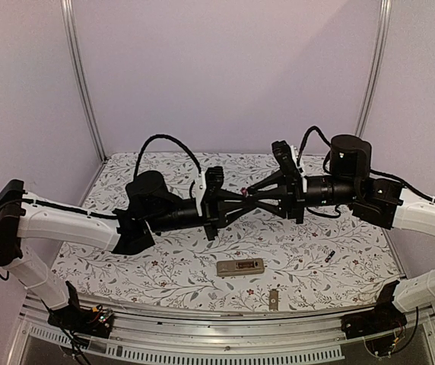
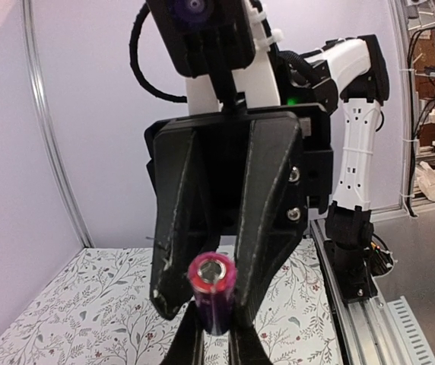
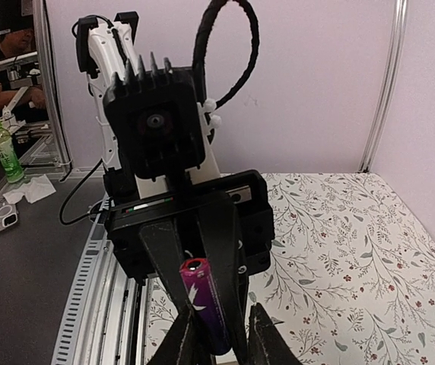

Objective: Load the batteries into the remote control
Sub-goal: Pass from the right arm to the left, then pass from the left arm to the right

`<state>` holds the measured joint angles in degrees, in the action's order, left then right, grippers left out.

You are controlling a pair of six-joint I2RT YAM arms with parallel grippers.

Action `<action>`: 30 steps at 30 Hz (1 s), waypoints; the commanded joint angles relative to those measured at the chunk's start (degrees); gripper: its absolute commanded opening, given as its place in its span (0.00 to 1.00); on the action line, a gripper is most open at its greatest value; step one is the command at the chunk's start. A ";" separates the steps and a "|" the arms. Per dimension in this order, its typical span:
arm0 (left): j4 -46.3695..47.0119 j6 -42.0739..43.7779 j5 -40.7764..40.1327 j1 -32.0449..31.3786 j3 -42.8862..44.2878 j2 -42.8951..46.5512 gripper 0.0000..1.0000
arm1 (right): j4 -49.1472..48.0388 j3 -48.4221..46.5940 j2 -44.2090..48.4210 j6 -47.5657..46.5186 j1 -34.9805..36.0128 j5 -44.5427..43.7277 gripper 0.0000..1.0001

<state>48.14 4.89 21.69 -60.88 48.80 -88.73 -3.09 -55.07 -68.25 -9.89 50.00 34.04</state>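
I will take and turn the battery with my right gripper, as it stands tilted across my left gripper's fingers, then grasp its reddish end [image 2: 211, 271] with my left gripper.
My left gripper [image 1: 240, 200] [image 2: 216, 346] and right gripper [image 1: 253, 200] [image 3: 227, 344] meet tip to tip in mid-air above the table's middle. A dark purple battery [image 2: 211, 293] [image 3: 204, 300] with a reddish end stands tilted between them, the reddish end up. My left gripper is shut on its lower part. My right gripper's jaws stand apart on either side of the battery and the left fingers [image 3: 229, 243]. The other battery [image 1: 330, 256] lies on the table at the right. The remote control [image 1: 240, 267] lies back up near the front, its bay open.
A small flat grey cover piece [image 1: 274, 298] lies at the table's front edge, right of centre. The flower-patterned table [image 1: 164, 274] is walled at the back and sides. Both arm bases and a metal rail run along the near edge.
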 commanded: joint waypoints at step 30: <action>-29.63 -4.44 -6.26 3.47 6.21 6.23 0.51 | 24.82 -7.75 -1.37 -23.01 5.75 -27.95 0.00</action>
<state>24.67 6.59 16.03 -58.41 51.88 -81.52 18.09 -60.73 -69.67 -27.42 54.41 12.32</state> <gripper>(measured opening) 0.544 0.065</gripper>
